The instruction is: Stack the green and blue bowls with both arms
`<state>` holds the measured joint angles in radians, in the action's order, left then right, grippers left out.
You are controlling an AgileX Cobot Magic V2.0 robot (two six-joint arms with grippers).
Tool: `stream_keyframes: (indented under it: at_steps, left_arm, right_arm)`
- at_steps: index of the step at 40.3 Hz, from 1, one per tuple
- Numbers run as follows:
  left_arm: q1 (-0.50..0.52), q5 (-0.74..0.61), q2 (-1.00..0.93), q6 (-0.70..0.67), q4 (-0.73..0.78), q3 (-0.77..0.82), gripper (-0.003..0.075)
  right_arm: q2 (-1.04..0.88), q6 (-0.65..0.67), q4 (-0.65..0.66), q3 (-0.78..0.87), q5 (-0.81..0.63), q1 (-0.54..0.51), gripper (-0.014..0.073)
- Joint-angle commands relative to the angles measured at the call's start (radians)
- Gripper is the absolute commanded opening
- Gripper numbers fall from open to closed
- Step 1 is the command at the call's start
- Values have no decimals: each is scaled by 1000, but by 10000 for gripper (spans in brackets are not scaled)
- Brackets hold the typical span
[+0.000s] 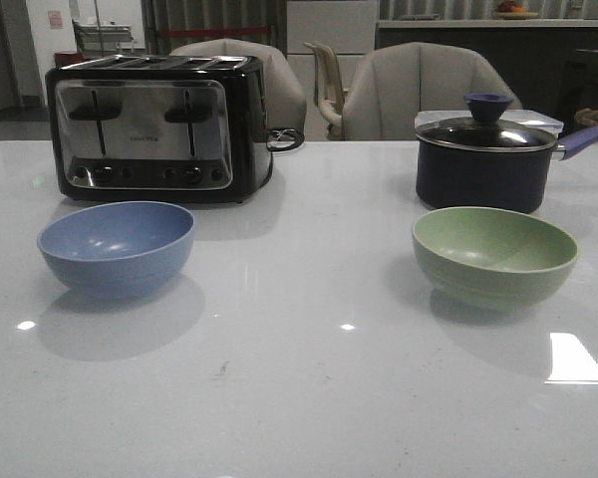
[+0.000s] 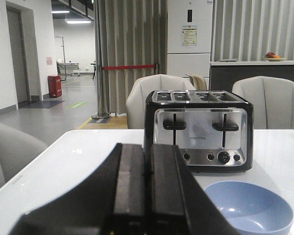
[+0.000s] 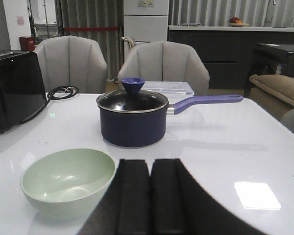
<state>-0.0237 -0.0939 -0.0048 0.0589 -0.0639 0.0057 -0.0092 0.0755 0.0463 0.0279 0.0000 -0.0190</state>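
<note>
Next, my right gripper closes on the rim of the green bowl (image 1: 572, 247) (image 3: 114, 169), on the side farthest from the blue bowl.
The dusty blue bowl (image 1: 117, 245) sits upright on the white table at the left, in front of the toaster. The pale green bowl (image 1: 494, 253) sits upright at the right, in front of the saucepan. Neither gripper shows in the front view. In the left wrist view my left gripper (image 2: 148, 147) is shut and empty, with the blue bowl (image 2: 250, 208) beside it. In the right wrist view my right gripper (image 3: 150, 162) is shut and empty, with the green bowl (image 3: 68, 181) beside it. Both bowls are empty and apart from the fingers.
A black and chrome four-slot toaster (image 1: 154, 124) stands at the back left. A dark lidded saucepan (image 1: 486, 154) with a purple handle stands at the back right, a clear container behind it. Grey chairs stand behind the table (image 1: 299, 398).
</note>
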Motion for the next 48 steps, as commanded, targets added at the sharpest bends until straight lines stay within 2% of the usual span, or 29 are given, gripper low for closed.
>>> stream_keyframes:
  at_steps: [1,7,12,25,39,43,48]
  left_arm:
    - [0,-82,-20,-6,-10,16,100]
    - [0,-20,-20,-6,-38,-44,100]
    - [0,83,-16,-6,-36,-140,100]
    - [0,334,69,-6,-34,-409,100]
    - [0,538,319,-6,-34,-661,100]
    - [0,593,394,-6,-34,-679,100]
    - [0,627,466,-6,-34,-679,100]
  right_arm:
    - [-22,-1,-1,-1,-87,4,35]
    - [-22,-1,-1,-34,-63,4,35]
    - [-22,-1,-1,-110,0,4,35]
    - [13,-1,-1,-396,263,4,35]
    - [276,-1,-1,-634,524,4,35]
    - [366,-1,-1,-671,585,4,35]
    - [474,-1,-1,-673,589,4,35]
